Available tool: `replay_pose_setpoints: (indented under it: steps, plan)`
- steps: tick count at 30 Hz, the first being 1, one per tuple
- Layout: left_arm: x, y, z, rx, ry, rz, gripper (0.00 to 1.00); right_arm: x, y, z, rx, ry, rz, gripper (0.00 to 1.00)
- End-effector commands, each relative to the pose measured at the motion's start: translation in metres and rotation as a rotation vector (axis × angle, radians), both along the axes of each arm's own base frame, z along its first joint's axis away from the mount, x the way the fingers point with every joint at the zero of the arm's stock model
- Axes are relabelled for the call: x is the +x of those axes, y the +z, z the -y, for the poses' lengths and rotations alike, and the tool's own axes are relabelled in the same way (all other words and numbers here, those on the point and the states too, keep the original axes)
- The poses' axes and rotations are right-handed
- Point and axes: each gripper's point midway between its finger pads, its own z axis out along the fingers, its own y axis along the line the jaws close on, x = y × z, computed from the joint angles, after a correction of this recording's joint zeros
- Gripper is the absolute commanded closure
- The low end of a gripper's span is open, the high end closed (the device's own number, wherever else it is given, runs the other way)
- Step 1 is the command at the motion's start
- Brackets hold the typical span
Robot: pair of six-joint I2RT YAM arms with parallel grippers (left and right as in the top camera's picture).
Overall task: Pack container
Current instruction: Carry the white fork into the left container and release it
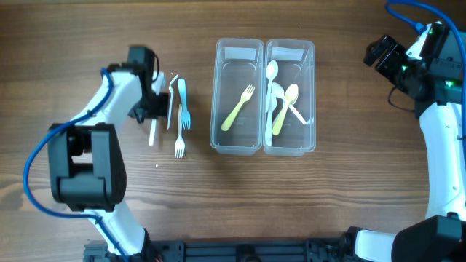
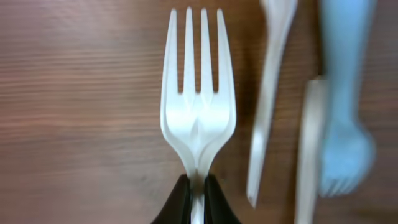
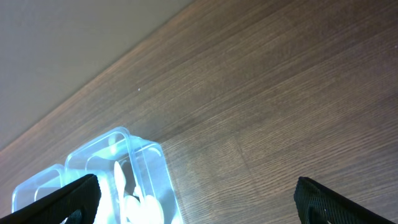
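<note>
Next, my left gripper releases the white fork between the yellow-green fork and the container's middle wall (image 1: 250,110).
The clear twin container (image 1: 215,94) stands mid-table. Its left bin holds a yellow-green fork (image 1: 238,107). Its right bin holds white spoons (image 1: 272,76) and a yellow-green spoon (image 1: 286,105). My left gripper (image 2: 198,194) is shut on the handle of a white fork (image 2: 198,99), tines pointing away from it. In the overhead view this gripper (image 1: 148,109) is left of the container, and the fork's handle (image 1: 153,136) sticks out below it. My right gripper (image 3: 196,202) is open and empty, at the far right (image 1: 386,54). A corner of the container (image 3: 144,163) shows in the right wrist view.
Another white fork on its side (image 1: 172,98), a blue fork (image 1: 183,102) and a third white fork (image 1: 179,143) lie between the left gripper and the container. They also show in the left wrist view: the fork lying on its side, the blue fork (image 2: 345,124), the other white fork's handle (image 2: 309,155).
</note>
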Motion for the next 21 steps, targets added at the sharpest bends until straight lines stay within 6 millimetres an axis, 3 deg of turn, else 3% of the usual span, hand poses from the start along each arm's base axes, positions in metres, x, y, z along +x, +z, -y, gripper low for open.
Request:
replay_pose_setpoints:
  steps: [1, 5, 9, 13, 15, 21]
  plan:
    - [0.04, 0.104, 0.024, -0.065, -0.006, 0.253, 0.96, 0.002, -0.004, -0.001, 0.014, -0.006, -0.007, 0.0]
    - [0.043, 0.166, 0.087, -0.231, -0.095, 0.392, 0.96, 0.002, -0.004, -0.001, 0.014, -0.006, -0.007, 0.0]
    - [0.034, 0.186, 0.154, -0.323, -0.14, 0.449, 0.96, 0.002, -0.004, -0.001, 0.014, -0.006, -0.007, 0.0]
    - [0.025, 0.173, 0.202, -0.32, -0.206, 0.441, 0.96, 0.002, -0.004, -0.001, 0.014, -0.006, -0.007, 0.01]
    - [0.025, 0.16, 0.21, -0.278, -0.169, 0.429, 0.96, 0.002, -0.004, -0.001, 0.015, -0.006, -0.007, 0.0]
    - [0.021, 0.087, 0.238, -0.21, -0.191, 0.295, 0.93, 0.002, -0.004, -0.001, 0.015, -0.006, -0.007, 0.0]
